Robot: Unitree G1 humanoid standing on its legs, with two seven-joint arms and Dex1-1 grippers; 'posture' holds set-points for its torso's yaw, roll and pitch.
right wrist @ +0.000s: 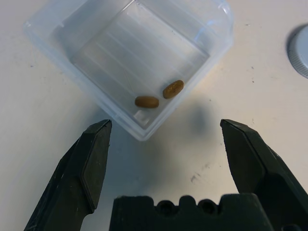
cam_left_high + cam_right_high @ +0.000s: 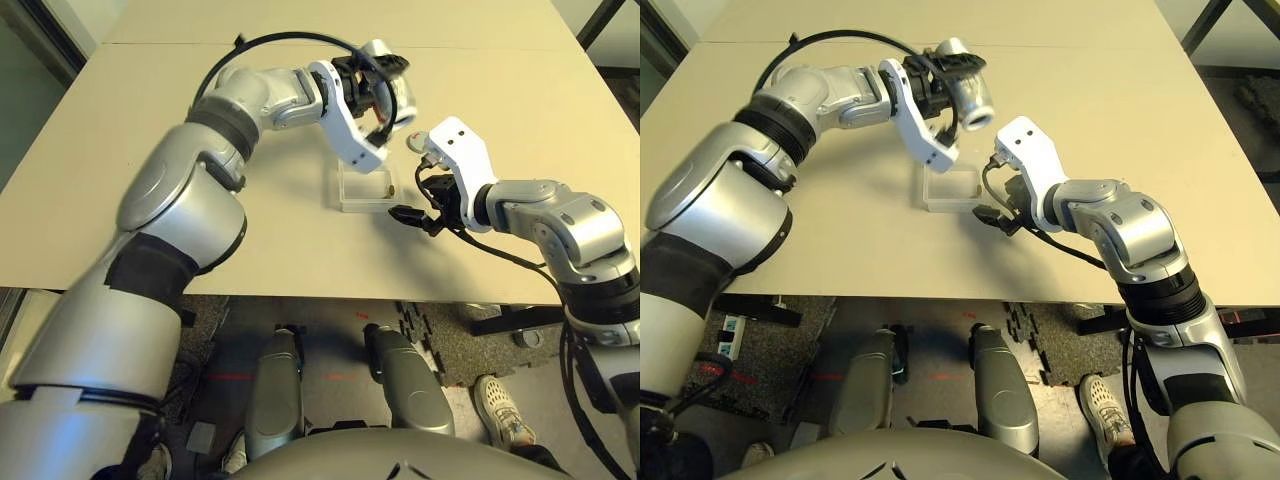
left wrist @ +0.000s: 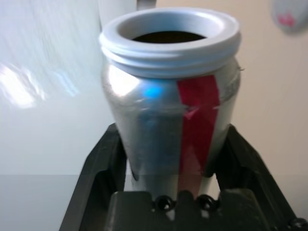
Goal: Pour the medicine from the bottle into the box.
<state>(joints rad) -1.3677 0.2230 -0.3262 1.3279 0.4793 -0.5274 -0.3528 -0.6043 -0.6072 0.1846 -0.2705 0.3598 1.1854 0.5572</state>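
I need to release the silvery bottle, now tipped above the clear box's far edge, from my left gripper onto the beige table [image 2: 284,148], beside the clear box and on the opposite side from the grey cap.
My left gripper [image 3: 169,144] is shut on the silvery bottle [image 3: 168,106] with its red label and white rim. It holds the bottle [image 2: 970,97] tipped on its side above the far edge of the clear box [image 2: 362,190], mouth toward my right arm. Two brownish capsules of medicine [image 1: 147,101] lie in the box [image 1: 144,53], near its corner. My right gripper [image 1: 166,127] stands open just beside the box, low over the table, with nothing between its fingers [image 1: 91,163].
A round grey cap [image 1: 301,50] lies on the table near the box, close to my right gripper. The beige table [image 2: 520,100] stretches wide behind and to both sides. Its front edge [image 2: 330,296] runs close behind my right gripper.
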